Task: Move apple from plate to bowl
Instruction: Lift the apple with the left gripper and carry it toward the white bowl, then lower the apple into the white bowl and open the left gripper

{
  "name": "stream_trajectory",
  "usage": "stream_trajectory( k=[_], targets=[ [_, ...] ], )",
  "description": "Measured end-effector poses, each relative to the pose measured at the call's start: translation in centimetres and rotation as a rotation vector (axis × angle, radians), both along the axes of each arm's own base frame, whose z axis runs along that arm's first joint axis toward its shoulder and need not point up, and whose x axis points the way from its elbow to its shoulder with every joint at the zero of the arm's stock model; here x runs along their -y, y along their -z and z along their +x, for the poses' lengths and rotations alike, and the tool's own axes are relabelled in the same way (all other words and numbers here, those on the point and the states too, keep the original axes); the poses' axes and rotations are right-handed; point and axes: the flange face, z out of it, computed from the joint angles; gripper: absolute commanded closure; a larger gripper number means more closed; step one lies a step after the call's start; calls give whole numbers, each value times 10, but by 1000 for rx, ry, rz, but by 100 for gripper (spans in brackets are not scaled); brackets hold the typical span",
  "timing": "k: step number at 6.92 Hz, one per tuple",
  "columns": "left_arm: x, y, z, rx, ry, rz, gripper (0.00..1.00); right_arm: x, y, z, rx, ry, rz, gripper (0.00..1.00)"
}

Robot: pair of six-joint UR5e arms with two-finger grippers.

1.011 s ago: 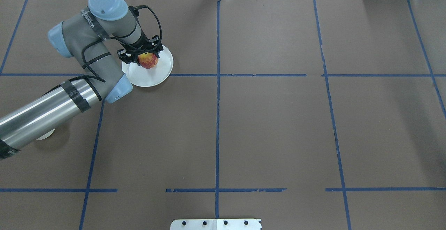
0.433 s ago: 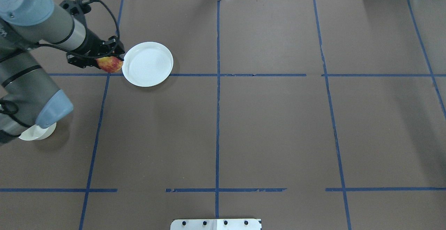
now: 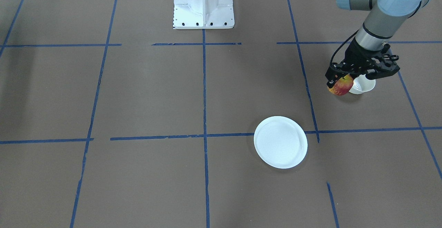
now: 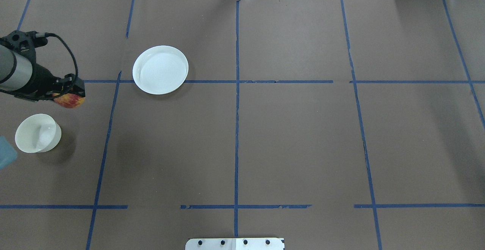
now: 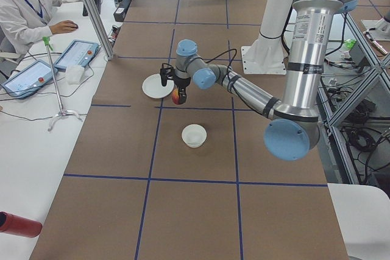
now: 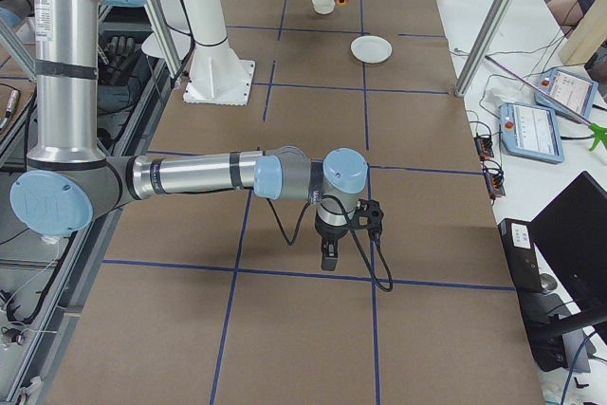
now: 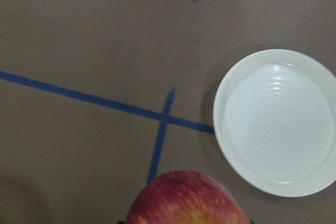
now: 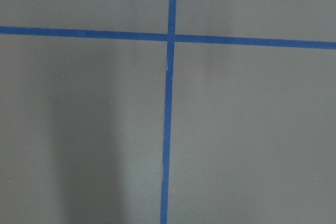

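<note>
The apple, now hanging just beside the bowl, will be released by my left gripper down inside the empty cream-white bowl (image 3: pixel 365 81), which is nearer to my base than the white plate.
My left gripper (image 4: pixel 69 97) is shut on the apple (image 4: pixel 71 101), red with yellow patches, and holds it above the table. The apple is clear of the white plate (image 4: pixel 160 69), which is empty, and sits a little beyond the cream-white bowl (image 4: pixel 38 133), which is empty too. In the front-facing view the apple (image 3: pixel 341 85) hangs just beside the bowl (image 3: pixel 363 85). The left wrist view shows the apple's top (image 7: pixel 186 200) and the plate (image 7: pixel 275 121). My right gripper (image 6: pixel 328 258) shows only in the exterior right view, over bare table; I cannot tell whether it is open or shut.
The table is covered in brown paper with blue tape lines (image 4: pixel 237 81). The white arm pedestal (image 3: pixel 203 3) stands at the robot's side. An operator (image 5: pixel 27 10) sits at a side desk with tablets (image 5: pixel 76 53). A red bottle (image 5: pixel 18 223) lies off the table edge.
My left arm lifted the apple off the plate and carried it to the overhead view's left and nearer, toward the bowl. The plate is now empty and the bowl is uncovered.
</note>
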Motion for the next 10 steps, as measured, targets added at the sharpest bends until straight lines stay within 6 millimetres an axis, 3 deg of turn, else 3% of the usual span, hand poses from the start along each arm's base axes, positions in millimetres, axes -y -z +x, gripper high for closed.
stream_trajectory(
  k=[2,3,4,7,10],
  targets=[
    [-53,-77,-43,16,-32,22,100,0,0,0,0,0,0,0],
    [-67,-107,-54,33,-48,22,100,0,0,0,0,0,0,0],
    [-69,-126,-55,44,-56,13,100,0,0,0,0,0,0,0],
    [-53,-118,-38,26,-60,32,100,0,0,0,0,0,0,0],
    [-49,-132,-34,42,-62,10,100,0,0,0,0,0,0,0]
  ],
)
